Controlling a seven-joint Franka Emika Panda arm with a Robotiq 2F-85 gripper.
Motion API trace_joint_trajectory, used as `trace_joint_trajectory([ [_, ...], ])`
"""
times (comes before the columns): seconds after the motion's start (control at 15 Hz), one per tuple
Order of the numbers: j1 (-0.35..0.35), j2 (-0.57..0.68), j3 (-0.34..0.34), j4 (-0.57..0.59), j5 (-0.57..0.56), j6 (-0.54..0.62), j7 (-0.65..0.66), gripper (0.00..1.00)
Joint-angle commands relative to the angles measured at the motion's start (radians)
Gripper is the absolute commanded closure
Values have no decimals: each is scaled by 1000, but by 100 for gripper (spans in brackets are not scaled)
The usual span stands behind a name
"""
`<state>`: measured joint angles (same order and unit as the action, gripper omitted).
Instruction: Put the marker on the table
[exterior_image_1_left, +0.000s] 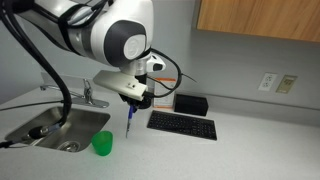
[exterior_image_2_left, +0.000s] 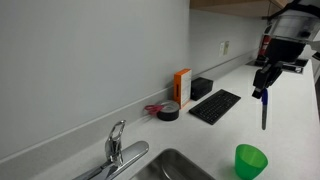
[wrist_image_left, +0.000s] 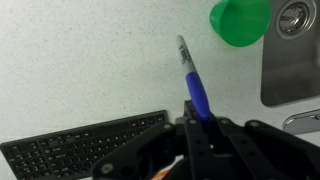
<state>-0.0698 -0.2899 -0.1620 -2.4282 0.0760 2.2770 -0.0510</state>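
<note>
Next, my gripper puts the marker down and lets go of it on the open table (exterior_image_1_left: 149, 154) (wrist_image_left: 130, 70) between the green cup and the near edge of the keyboard.
My gripper (exterior_image_1_left: 132, 100) is shut on the marker (exterior_image_1_left: 129, 121), a thin blue stick with a paler tip that hangs straight down from the jaws above the table (exterior_image_1_left: 240, 145). It also shows in the exterior view (exterior_image_2_left: 264, 108) below the gripper (exterior_image_2_left: 262, 88), clear of the countertop (exterior_image_2_left: 285, 135). In the wrist view the marker (wrist_image_left: 191, 78) points away from the jaws (wrist_image_left: 200, 118) toward the table (wrist_image_left: 90, 60). The green cup (exterior_image_1_left: 102, 143) stands beside and below the marker tip.
A black keyboard (exterior_image_1_left: 182, 125) lies on the counter beside the gripper, with a black box (exterior_image_1_left: 190, 103) behind it. The steel sink (exterior_image_1_left: 50, 128) and faucet (exterior_image_1_left: 92, 96) are beyond the cup. A tape roll (exterior_image_2_left: 168, 112) and orange box (exterior_image_2_left: 182, 87) stand by the wall.
</note>
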Motion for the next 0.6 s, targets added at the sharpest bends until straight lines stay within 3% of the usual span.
trace_joint_trajectory([
  [0.0,-12,1,12,2,5,-3,-3,96],
  [0.2,-12,1,12,2,6,-3,-3,99],
  [0.53,-25,167,16,91,-16,16,63,99],
])
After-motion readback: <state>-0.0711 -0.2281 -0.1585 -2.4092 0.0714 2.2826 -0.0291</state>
